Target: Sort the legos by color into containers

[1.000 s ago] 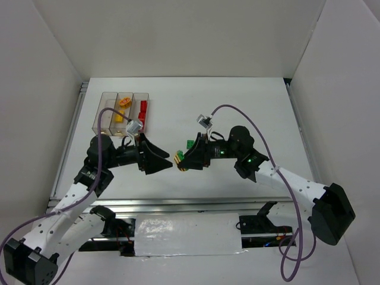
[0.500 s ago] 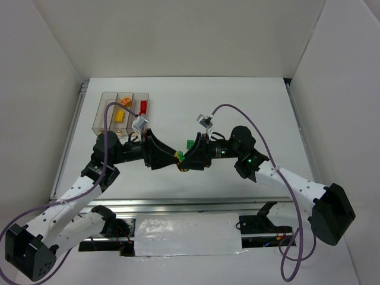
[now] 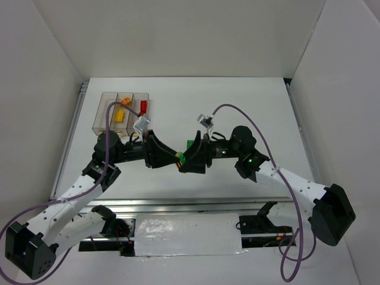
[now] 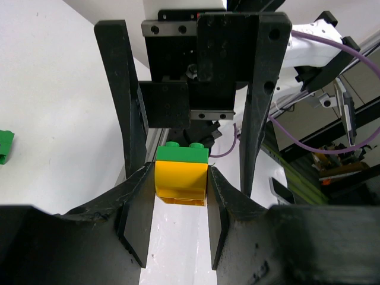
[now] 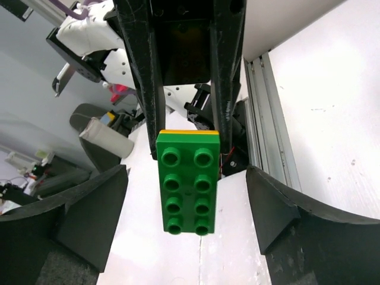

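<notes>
The left gripper needs to release the yellow lego in the near end of the middle bin [image 3: 124, 123].
A yellow lego [image 4: 181, 181] with a green studded lego [image 5: 187, 184] stuck to it hangs above the table between both arms [image 3: 179, 159]. My left gripper [image 4: 180, 178] is shut on the yellow lego's sides. My right gripper [image 5: 185, 172] stands open around the green lego, its pads [image 5: 270, 211] apart from it. The clear containers [image 3: 101, 113] sit at the far left, with yellow legos [image 3: 120, 113] in the middle bin and red legos [image 3: 142, 108] in the right one. Another green lego [image 3: 190, 143] lies on the table behind the right gripper.
White walls enclose the table on the left, right and back. A metal rail [image 3: 178, 205] runs along the near edge by the arm bases. The right arm's purple cable [image 3: 237, 113] loops over the middle of the table.
My left gripper moved right to the held bricks and shut on the yellow lego. My right gripper, shut on the bricks before, has opened.
</notes>
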Robot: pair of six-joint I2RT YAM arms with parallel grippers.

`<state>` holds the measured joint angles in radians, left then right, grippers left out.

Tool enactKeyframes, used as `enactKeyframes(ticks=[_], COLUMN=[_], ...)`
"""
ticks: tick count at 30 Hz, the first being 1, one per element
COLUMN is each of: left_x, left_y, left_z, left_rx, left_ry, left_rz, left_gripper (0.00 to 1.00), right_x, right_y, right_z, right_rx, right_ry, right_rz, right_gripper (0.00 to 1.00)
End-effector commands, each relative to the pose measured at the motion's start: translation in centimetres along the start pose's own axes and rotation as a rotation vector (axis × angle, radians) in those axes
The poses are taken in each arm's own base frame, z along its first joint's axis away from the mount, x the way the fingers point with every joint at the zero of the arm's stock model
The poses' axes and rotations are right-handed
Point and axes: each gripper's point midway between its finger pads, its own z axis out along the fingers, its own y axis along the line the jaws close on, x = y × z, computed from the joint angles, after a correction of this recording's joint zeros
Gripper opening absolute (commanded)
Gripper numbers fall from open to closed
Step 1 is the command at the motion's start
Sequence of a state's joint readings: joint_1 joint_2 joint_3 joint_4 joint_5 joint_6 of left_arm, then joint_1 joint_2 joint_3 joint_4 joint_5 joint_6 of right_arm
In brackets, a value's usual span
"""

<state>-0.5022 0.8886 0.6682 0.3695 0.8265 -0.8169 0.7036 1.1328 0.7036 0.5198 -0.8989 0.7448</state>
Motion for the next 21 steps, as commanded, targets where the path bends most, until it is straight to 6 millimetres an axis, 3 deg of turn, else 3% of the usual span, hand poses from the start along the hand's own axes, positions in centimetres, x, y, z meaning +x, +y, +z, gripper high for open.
enactKeyframes(ticks=[1, 5, 11, 14, 17, 21], left_x=[-1.3, -0.9, -0.9, -1.1, -1.3, -1.6], left_y=[-2.2, -2.4, -2.4, -2.4, -2.7, -2.8], left_z=[0.0, 0.0, 0.2, 0.3, 0.4, 0.4], left_rx=[0.075, 0.097, 0.110, 0.112, 0.127, 0.125], left_ry=[0.004, 0.032, 0.032, 0.032, 0.029, 0.029], left_rz=[0.121, 0.135, 0.132, 0.126, 0.127, 0.127], left_gripper=[0.00, 0.00, 0.00, 0.00, 0.00, 0.00], right_x=[-0.9, -1.2, -1.1, -1.0, -1.0, -1.2], right_y=[1.6, 2.3, 2.4, 2.1, 1.7, 1.3], right_z=[-1.0, -1.6, -1.9, -1.9, -1.8, -1.6], right_rx=[-0.043, -0.039, -0.016, -0.011, 0.001, 0.016], right_ry=[-0.019, -0.013, -0.008, -0.007, -0.007, -0.011], right_rz=[-0.064, -0.096, -0.121, -0.108, -0.097, -0.096], right_gripper=[0.87, 0.80, 0.59, 0.60, 0.69, 0.67])
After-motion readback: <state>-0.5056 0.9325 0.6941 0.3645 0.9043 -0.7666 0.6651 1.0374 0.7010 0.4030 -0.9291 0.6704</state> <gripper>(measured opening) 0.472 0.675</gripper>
